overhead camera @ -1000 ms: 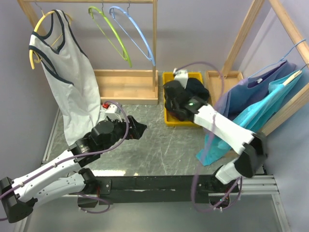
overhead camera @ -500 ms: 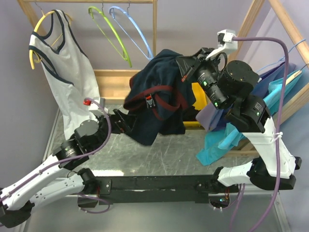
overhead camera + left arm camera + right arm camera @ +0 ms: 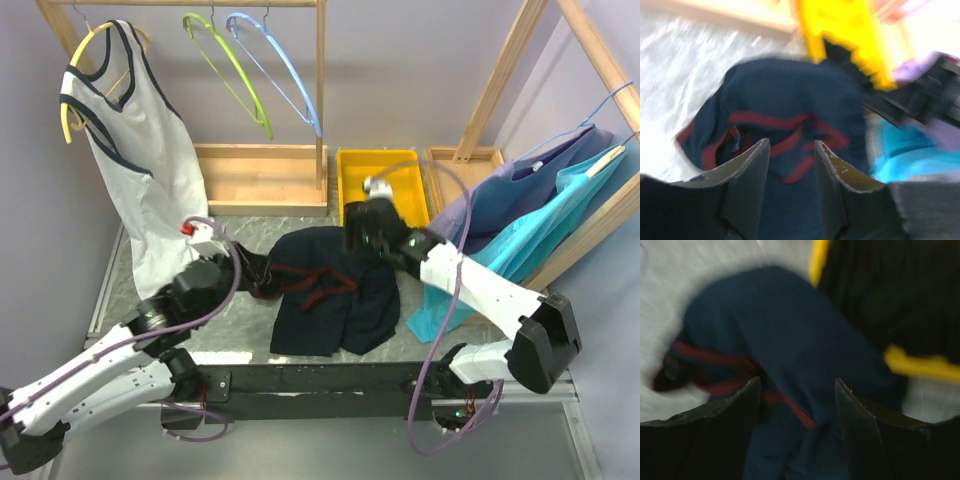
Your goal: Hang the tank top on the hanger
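My right gripper closes next on the dark red trim (image 3: 312,272) (image 3: 746,363) of the navy tank top, beside my left gripper.
The tank top (image 3: 335,300), dark navy with dark red trim, lies crumpled on the marble table (image 3: 230,340) between the arms. It also fills the left wrist view (image 3: 790,100) and the right wrist view (image 3: 790,330). My left gripper (image 3: 262,272) sits at its left edge, jaws apart (image 3: 792,145), with navy cloth showing in the gap. My right gripper (image 3: 362,232) hovers over its upper right part, jaws wide open (image 3: 797,382) and nothing between them. The lime-green hanger (image 3: 232,75) hangs bare on the back rail.
A white tank top (image 3: 145,160) on a yellow hanger and a light blue hanger (image 3: 282,70) share the back rail. A yellow bin (image 3: 390,170) stands behind the tank top, with dark cloth (image 3: 890,290) in it. Blue garments (image 3: 530,220) hang on the right rack.
Half a second ago the right gripper held the tank top high in the air. It has come down and opened, and the top lies on the table. The left jaws have narrowed.
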